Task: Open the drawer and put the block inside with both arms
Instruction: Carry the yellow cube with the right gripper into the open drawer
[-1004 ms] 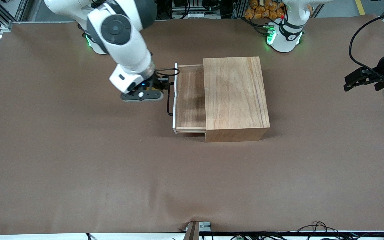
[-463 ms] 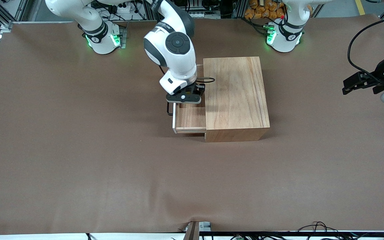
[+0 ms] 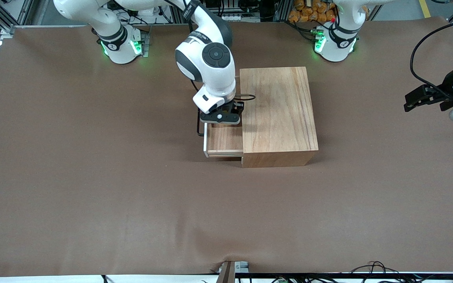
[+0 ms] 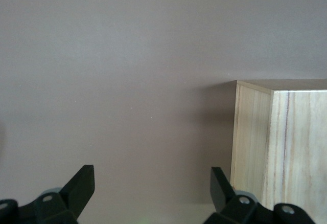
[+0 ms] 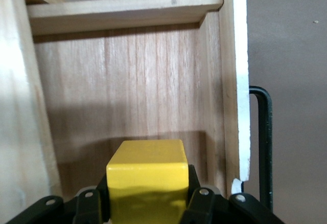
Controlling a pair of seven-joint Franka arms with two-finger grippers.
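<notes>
Next, I let go of the yellow block with my right gripper on the drawer's bottom close behind the white front (image 3: 218,131) (image 5: 163,120).
The drawer (image 3: 224,140) stands pulled out of the light-wood box (image 3: 277,114), toward the right arm's end of the table. Its white front (image 3: 205,142) carries a black handle (image 3: 199,128). My right gripper (image 3: 221,117) hangs over the open drawer, shut on the yellow block (image 5: 147,169). The right wrist view shows the block pinched in that gripper (image 5: 147,196), just above the drawer floor (image 5: 127,91), with the white front (image 5: 239,81) and the handle (image 5: 265,142) beside it. My left gripper (image 3: 414,97) waits open at the left arm's end of the table; between its fingers (image 4: 152,188) there is nothing.
Brown cloth (image 3: 132,196) covers the whole table. A corner of the wooden box (image 4: 281,142) shows in the left wrist view. A black cable (image 3: 417,51) loops above the left gripper.
My right gripper has carried the block from beside the drawer's handle to over the open drawer, then sunk well down. The left arm has hardly moved.
</notes>
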